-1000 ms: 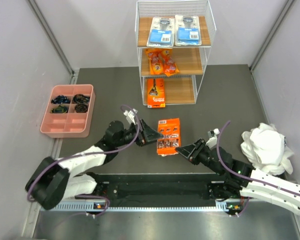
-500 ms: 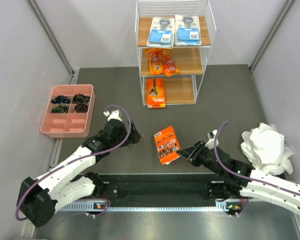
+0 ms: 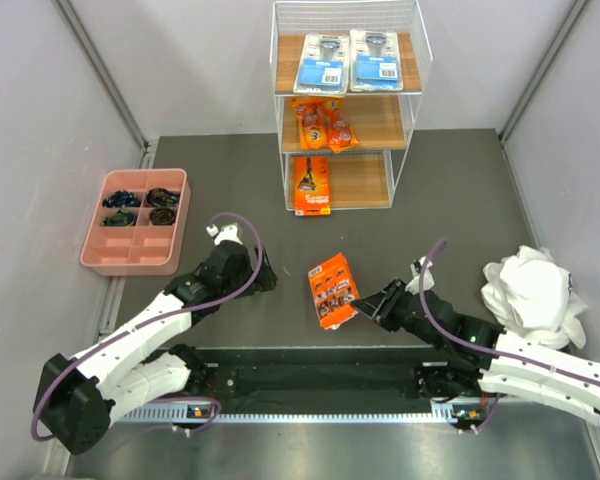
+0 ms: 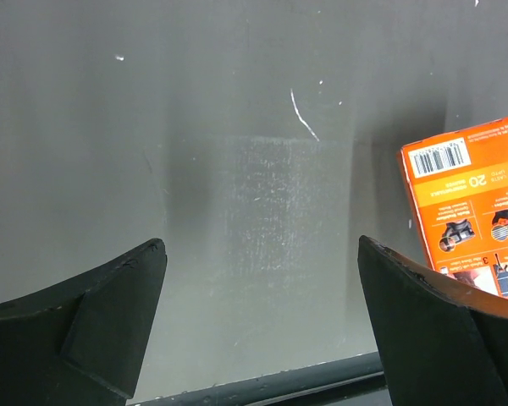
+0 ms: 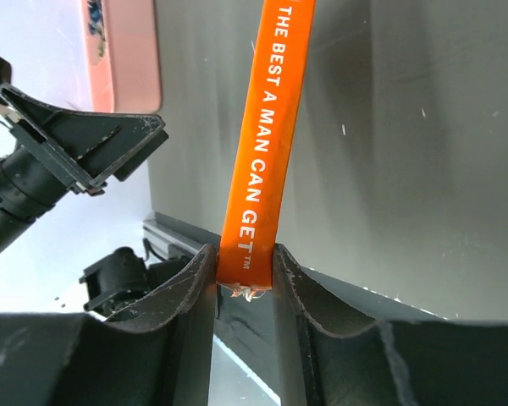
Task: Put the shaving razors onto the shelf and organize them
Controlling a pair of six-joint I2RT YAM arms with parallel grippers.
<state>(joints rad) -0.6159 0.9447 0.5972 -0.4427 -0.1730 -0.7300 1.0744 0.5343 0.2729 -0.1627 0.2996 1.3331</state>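
Observation:
My right gripper should release the orange box on the shelf's bottom board (image 3: 351,196), next to the orange-black box.
An orange box of shaving razors (image 3: 332,290) is off the dark mat with my right gripper (image 3: 365,306) shut on its near right edge. In the right wrist view the box's thin orange side (image 5: 267,144) stands pinched between the two fingers of that gripper (image 5: 245,264). My left gripper (image 3: 265,275) is open just left of the orange box and apart from it; its wrist view shows the gripper (image 4: 261,245) with bare mat between the fingers and the orange box at the right. The shelf (image 3: 412,60) holds two blue blister cards (image 3: 322,62), two orange pouches (image 3: 323,125) and an orange-black box (image 3: 311,185).
A pink compartment tray (image 3: 178,232) with small dark items sits at the left of the mat. A crumpled white cloth (image 3: 535,295) lies at the right edge. The shelf's right halves on the middle and bottom boards are bare.
My left gripper drew back to the left, away from the orange box. The orange box turned a little and shifted left while the right gripper stayed shut on it.

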